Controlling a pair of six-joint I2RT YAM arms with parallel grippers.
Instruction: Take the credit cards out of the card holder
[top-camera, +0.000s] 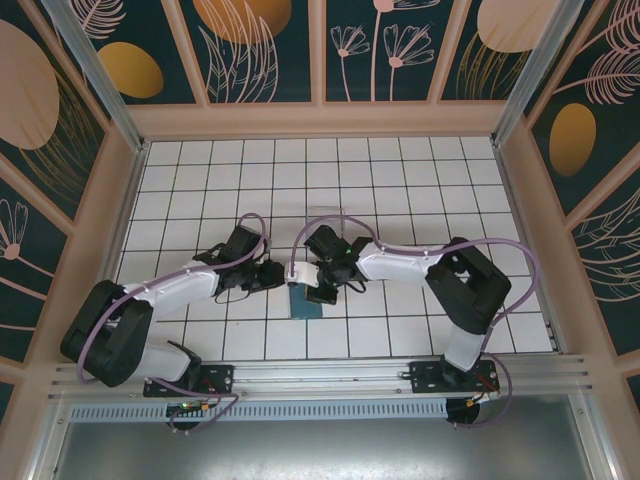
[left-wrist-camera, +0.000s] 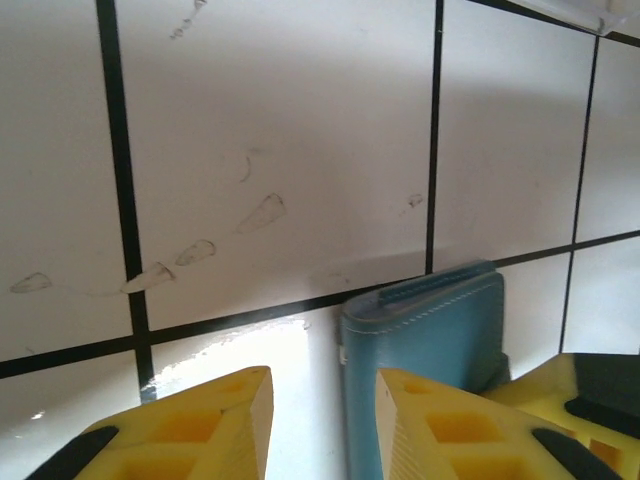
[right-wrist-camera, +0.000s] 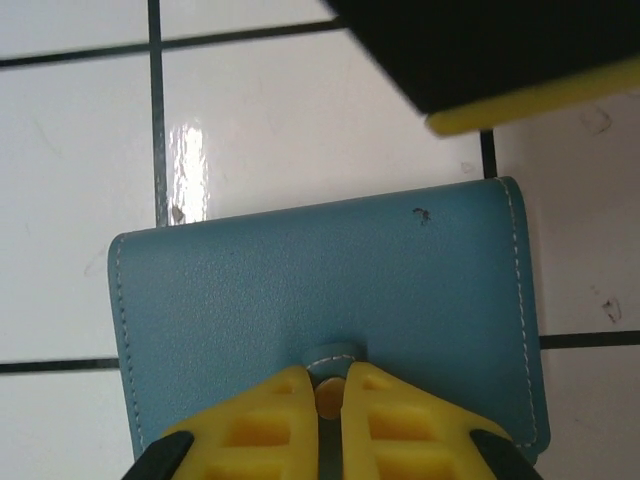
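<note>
The snap tab is lying flat and closed between my right gripper's fingers, so my right gripper will open, turn and take the tab from the card holder's edge (top-camera: 321, 306).
The teal card holder (top-camera: 305, 304) lies closed and flat on the white tiled floor, between the two grippers. My right gripper (right-wrist-camera: 328, 385) is shut on the small snap tab (right-wrist-camera: 331, 353) at the middle of the card holder (right-wrist-camera: 320, 275). My left gripper (left-wrist-camera: 322, 405) is open, and its right finger (left-wrist-camera: 430, 425) is over the left edge of the card holder (left-wrist-camera: 440, 320). Bare tile shows between its jaws. The credit cards are hidden inside the closed holder. From above, the left gripper (top-camera: 274, 276) and the right gripper (top-camera: 326, 291) nearly meet over the holder.
Black grout lines cross the white tiles (top-camera: 400, 180). Wooden walls (top-camera: 320, 120) enclose the floor at the back and both sides. The left gripper's black and yellow finger (right-wrist-camera: 520, 70) hangs over the holder's far right corner in the right wrist view.
</note>
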